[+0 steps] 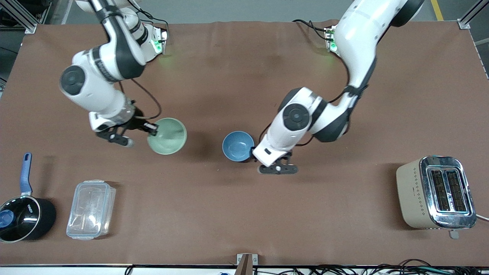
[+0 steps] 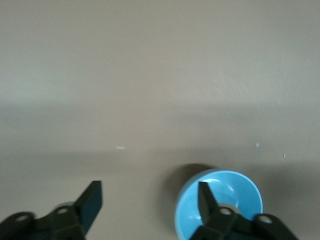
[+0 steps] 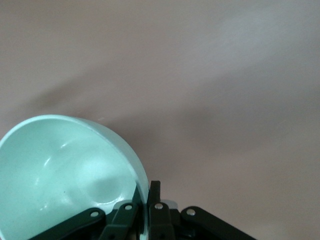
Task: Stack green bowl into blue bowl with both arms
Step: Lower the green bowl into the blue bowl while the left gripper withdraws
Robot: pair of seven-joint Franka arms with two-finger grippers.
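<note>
Next, my right gripper lets go of the green bowl so that it sits upright inside the blue bowl (image 1: 238, 145) near the middle of the table.
The pale green bowl (image 1: 168, 136) is held up off the table, opening upward, toward the right arm's end. My right gripper (image 1: 150, 128) is shut on its rim, one finger inside and one outside. The right wrist view shows the green bowl (image 3: 65, 170) and the right gripper (image 3: 145, 194) pinching its wall. The blue bowl (image 1: 238, 146) stands upright on the table near the middle. My left gripper (image 1: 278, 168) is open and empty beside it. In the left wrist view one of the left gripper's (image 2: 149, 200) fingers overlaps the blue bowl (image 2: 235, 192); the other is over bare table.
A black saucepan with a blue handle (image 1: 23, 217) and a clear plastic container (image 1: 91, 209) sit near the front camera at the right arm's end. A toaster (image 1: 435, 193) stands at the left arm's end. The table (image 1: 244, 221) is covered in brown cloth.
</note>
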